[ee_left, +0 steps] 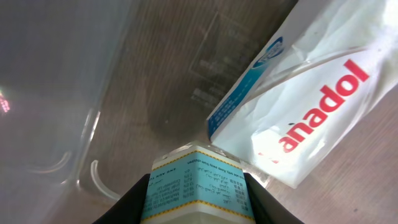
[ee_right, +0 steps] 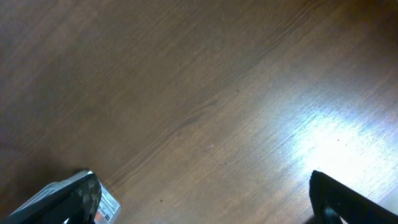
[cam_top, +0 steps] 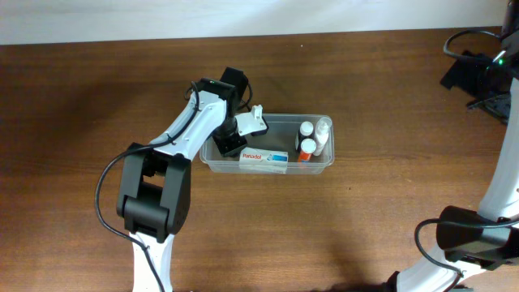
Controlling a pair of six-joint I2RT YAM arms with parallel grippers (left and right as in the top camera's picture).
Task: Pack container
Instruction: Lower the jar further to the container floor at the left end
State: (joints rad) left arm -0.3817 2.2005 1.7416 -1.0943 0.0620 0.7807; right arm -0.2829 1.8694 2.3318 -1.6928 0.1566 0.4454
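The robot's left gripper needs to release the small bottle on the tub's bottom (cam_top: 230,155) (ee_left: 196,167) next to the short end of the Panadol box.
The container (cam_top: 280,134) is a clear rectangular tub in the middle of the table. A white Panadol box (cam_top: 263,158) lies along its near wall, and it shows again as the Panadol box (ee_left: 311,106) in the left wrist view. My left gripper (cam_top: 231,146) reaches down into the tub's left end. The left gripper (ee_left: 198,208) is shut on a small jar with a light-blue printed label (ee_left: 198,183), close to the tub floor beside the Panadol box. My right gripper (ee_right: 205,205) stands open over bare wood, nothing between its fingers.
Small bottles stand at the tub's right end: a white bottle (cam_top: 323,134) and an orange bottle (cam_top: 306,148) with a white cap. The right arm (cam_top: 478,73) sits at the far right of the brown wooden table (cam_top: 81,97). The tub's clear wall (ee_left: 74,124) curves close on the left.
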